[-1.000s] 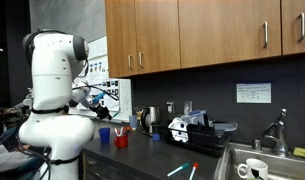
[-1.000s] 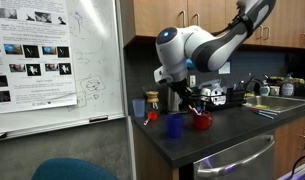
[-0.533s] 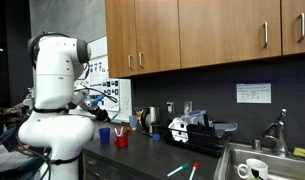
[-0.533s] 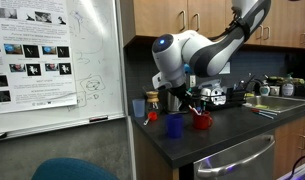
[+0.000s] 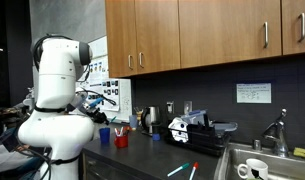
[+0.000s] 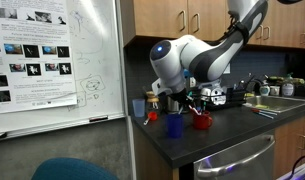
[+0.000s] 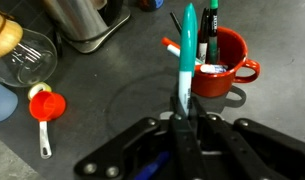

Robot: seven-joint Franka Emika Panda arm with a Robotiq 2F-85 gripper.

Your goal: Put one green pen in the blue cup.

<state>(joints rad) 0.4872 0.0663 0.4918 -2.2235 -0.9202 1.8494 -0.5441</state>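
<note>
Next, my gripper releases the teal-green pen, now held just above the cups, inside the blue cup (image 5: 105, 130) (image 7: 153, 166) next to the red cup on the dark counter.
My gripper (image 7: 185, 102) is shut on a teal-green pen (image 7: 188, 50), which sticks out forward from the jaws. Right of the pen in the wrist view stands the red cup (image 7: 228, 72), holding a second green pen (image 7: 210, 28) and a red-tipped pen (image 7: 171, 45). In both exterior views the gripper (image 6: 188, 101) (image 5: 100, 112) hangs just above the two cups. The blue cup (image 6: 175, 126) (image 5: 104, 132) stands on the dark counter beside the red cup (image 6: 201, 121) (image 5: 121, 139). A blue patch under the jaws in the wrist view may be the blue cup; I cannot tell.
A red scoop (image 7: 46, 106), a glass carafe (image 7: 25, 57), a steel kettle (image 7: 84, 22) and a pale blue cup (image 6: 139, 107) stand near the cups. Loose pens (image 5: 182, 168) lie by the sink with a white mug (image 5: 255, 168). A whiteboard (image 6: 52, 60) stands beside the counter.
The arm has shifted slightly over the cups, still holding the green pen. The cups have not moved.
</note>
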